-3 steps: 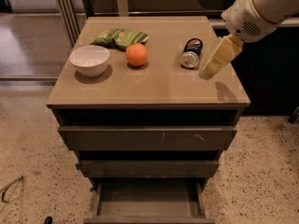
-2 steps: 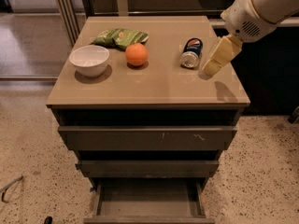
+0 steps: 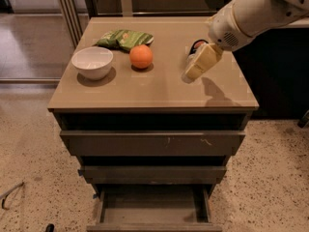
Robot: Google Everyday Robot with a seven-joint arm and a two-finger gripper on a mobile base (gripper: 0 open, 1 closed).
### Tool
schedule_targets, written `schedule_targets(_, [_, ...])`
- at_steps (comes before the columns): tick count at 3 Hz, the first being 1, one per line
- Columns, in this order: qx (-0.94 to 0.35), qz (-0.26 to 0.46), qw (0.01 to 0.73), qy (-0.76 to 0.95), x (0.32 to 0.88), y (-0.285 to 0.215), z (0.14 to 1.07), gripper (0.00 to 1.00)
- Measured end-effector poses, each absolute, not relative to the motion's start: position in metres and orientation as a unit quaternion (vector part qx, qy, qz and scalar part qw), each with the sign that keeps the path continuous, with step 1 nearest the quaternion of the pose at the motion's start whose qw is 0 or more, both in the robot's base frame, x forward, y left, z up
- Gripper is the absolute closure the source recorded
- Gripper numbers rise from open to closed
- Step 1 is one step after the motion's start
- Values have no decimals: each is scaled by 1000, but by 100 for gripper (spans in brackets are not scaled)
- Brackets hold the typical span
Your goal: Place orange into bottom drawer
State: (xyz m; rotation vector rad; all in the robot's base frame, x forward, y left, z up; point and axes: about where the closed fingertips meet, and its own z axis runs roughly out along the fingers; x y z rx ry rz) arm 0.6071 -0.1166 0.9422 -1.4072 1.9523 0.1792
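The orange beside the white bowl is next for my gripper, which should move to it and close around the orange's sides (image 3: 142, 57).
The orange (image 3: 141, 56) sits on the cabinet top (image 3: 154, 88), left of centre, right of the white bowl and in front of the green bag. The bottom drawer (image 3: 153, 208) is pulled open at the foot of the cabinet and its tray holds nothing. My gripper (image 3: 192, 74) hangs above the right part of the top, well to the right of the orange and holding nothing I can see. It covers most of a can (image 3: 197, 46) behind it.
A white bowl (image 3: 92, 62) stands at the left of the top. A green snack bag (image 3: 124, 37) lies behind the orange. The two upper drawers (image 3: 152, 142) stick out slightly. A dark cabinet stands to the right and a speckled floor lies around.
My gripper has moved left and a little toward the orange, now covering most of the can. The orange, bowl and bag have not moved.
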Motion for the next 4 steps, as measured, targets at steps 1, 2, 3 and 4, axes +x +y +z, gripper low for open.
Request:
schedule_targets(1, [-547,113,386,735,639,-72,926,0])
schedule_targets(2, [-545,116,387,735,643,-69,920,0])
schedule_targets(3, [-543,128,401,727,663,-53,905,0])
schedule_targets(4, [-543,144,417,715,694,-28,892,0])
